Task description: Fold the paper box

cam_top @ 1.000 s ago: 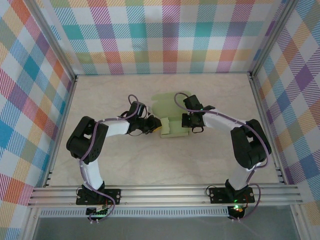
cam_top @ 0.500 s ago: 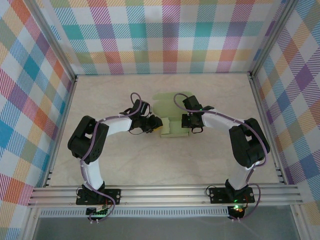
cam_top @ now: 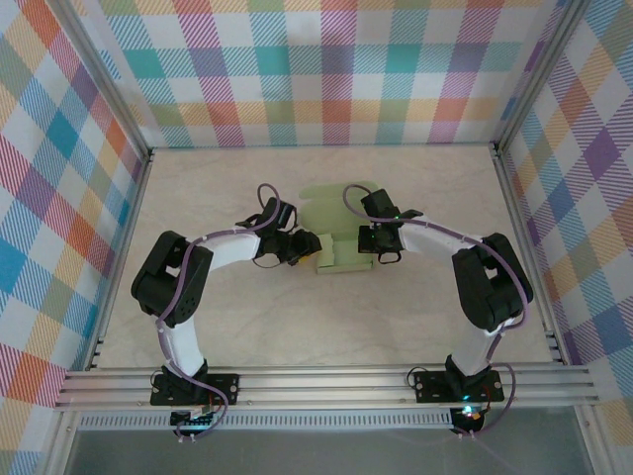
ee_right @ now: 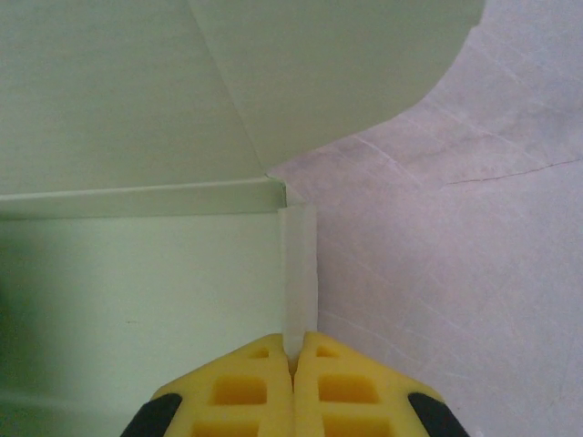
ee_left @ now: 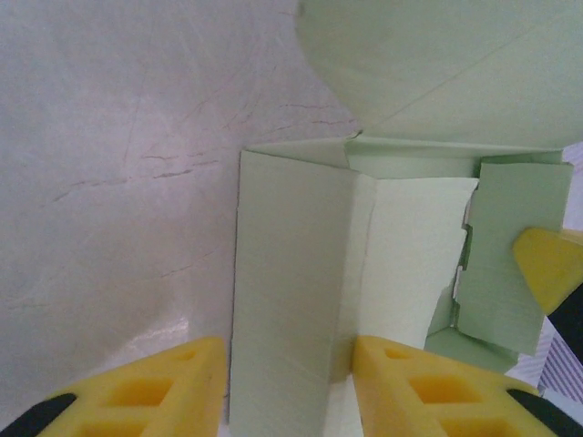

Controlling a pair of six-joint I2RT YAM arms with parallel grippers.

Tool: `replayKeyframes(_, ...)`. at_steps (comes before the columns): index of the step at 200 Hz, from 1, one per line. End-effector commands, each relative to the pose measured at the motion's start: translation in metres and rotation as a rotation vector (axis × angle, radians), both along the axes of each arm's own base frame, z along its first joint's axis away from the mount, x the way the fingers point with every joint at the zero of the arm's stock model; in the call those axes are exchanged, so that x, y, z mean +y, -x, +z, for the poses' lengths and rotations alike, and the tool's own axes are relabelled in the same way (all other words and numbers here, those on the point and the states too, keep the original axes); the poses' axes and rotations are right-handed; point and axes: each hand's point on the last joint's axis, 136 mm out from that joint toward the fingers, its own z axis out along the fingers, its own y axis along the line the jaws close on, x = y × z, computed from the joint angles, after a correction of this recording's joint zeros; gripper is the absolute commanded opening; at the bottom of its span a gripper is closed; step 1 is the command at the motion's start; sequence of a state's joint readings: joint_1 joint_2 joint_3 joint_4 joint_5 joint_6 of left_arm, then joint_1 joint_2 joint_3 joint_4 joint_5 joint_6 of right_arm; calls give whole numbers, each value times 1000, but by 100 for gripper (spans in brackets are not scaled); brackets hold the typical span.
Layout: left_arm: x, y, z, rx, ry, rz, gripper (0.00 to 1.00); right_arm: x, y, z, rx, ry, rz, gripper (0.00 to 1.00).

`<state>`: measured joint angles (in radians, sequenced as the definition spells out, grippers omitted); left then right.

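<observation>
My left gripper should pinch both layers together at the side's crease [ee_left: 365, 241], because the inner flap of the box's side slants over the box's bottom, apart from that side's outer panel.
The pale green paper box [cam_top: 343, 252] sits half-formed mid-table, its rounded lid flap [cam_top: 329, 204] lying flat behind it. At the box's left side my left gripper [cam_top: 307, 247] is open. In the left wrist view its yellow fingers [ee_left: 150, 387] straddle the folded left wall [ee_left: 291, 300]; the right one touches the crease and the left one stands just clear. My right gripper [cam_top: 378, 243] is shut on the box's thin right wall edge [ee_right: 298, 273], pinched between the gripper's [ee_right: 293, 350] yellow tips. Its yellow fingertip [ee_left: 547, 264] shows beyond the inner flap [ee_left: 510, 255].
The pale marble-patterned tabletop [cam_top: 247, 327] stretches all round the box. Plaid walls [cam_top: 326, 79] close in the back and both sides, with metal rails [cam_top: 326, 384] along the near edge by the arm bases.
My left gripper's jaws have spread wider around the box's left wall and shifted slightly toward the box. The right gripper keeps its pinch and has barely moved.
</observation>
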<state>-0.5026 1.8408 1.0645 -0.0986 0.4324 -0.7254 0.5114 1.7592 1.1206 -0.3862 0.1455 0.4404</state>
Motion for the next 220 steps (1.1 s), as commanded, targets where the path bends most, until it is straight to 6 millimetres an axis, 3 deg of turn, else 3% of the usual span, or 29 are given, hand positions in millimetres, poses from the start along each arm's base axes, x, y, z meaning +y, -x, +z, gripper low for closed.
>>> replayKeyframes(1, -12, 13, 8, 13, 46, -38, 43, 18, -5, 6, -8, -67, 11, 0)
replayKeyframes(40, -17, 12, 17, -8, 94, -39, 48, 18, -5, 5, -6, -69, 12, 0)
replayKeyframes(63, -14, 13, 12, 1, 74, -39, 38, 19, -5, 4, -4, -69, 13, 0)
replayKeyframes(138, -8, 17, -2, 33, -10, -53, 33, 21, -5, 7, -7, -77, 17, 0)
replayKeyframes(183, -6, 21, -13, 46, -136, -66, 31, 21, -5, 8, -15, -49, 26, 0)
replayKeyframes(220, 9, 27, -14, 30, -327, -62, 29, 20, -5, 11, -32, 0, 25, 0)
